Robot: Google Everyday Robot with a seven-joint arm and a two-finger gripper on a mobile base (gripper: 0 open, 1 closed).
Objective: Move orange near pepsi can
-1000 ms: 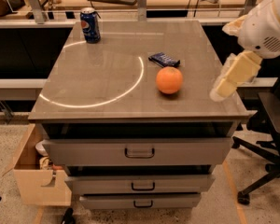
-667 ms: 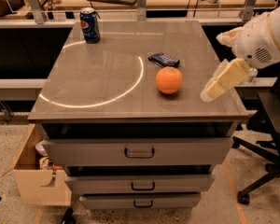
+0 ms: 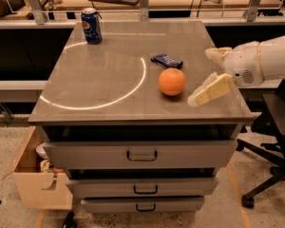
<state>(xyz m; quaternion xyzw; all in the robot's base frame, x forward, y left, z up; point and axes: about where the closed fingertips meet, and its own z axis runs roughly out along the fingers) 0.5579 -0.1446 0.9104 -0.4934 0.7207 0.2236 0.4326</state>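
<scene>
My gripper needs to close around the middle of the orange point(image 3: 173, 82), next to the dark blue snack wrapper, because the orange needs to move near the pepsi can.
The orange point(image 3: 171, 81) sits on the grey cabinet top point(image 3: 109, 84), right of centre. The pepsi can point(image 3: 91, 25) stands upright at the far left corner of the top. My gripper point(image 3: 201, 76) comes in from the right on a white arm, just right of the orange and level with it. Its two cream fingers point(image 3: 212, 90) are spread apart and hold nothing. There is a small gap between the near fingertip and the orange.
A flat dark blue snack wrapper point(image 3: 166, 60) lies just behind the orange. A white arc is marked on the top. Drawers sit below the front edge. A wooden box point(image 3: 33, 175) stands on the floor at the left, an office chair base point(image 3: 268, 175) at the right.
My gripper has moved left and lower, from beyond the right edge to close beside the orange. The orange, can and wrapper have not moved.
</scene>
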